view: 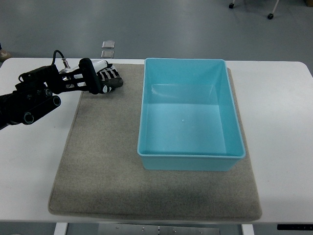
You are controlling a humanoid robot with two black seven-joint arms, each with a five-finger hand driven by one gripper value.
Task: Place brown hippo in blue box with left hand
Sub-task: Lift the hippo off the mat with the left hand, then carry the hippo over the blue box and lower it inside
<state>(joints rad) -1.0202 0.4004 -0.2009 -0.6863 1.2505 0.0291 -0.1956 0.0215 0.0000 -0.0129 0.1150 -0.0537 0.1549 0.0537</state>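
Note:
Next, my left gripper releases the brown hippo near the middle of the blue box's bottom point(178, 127).
My left hand point(106, 81) comes in from the left edge and sits at the far left corner of the grey mat point(146, 191). Its fingers point(110, 75) are curled around a small dark object point(117, 84), which seems to be the brown hippo; most of it is hidden by the hand. The hand is low, at about mat level. The blue box point(143, 112) stands on the mat to the right of the hand, a short gap away, and is empty. The right arm is not in view.
The mat lies on a white table point(279, 127). Two small clear squares point(108, 48) lie on the floor beyond the table's far edge. Chair wheels point(270, 16) show at the top right.

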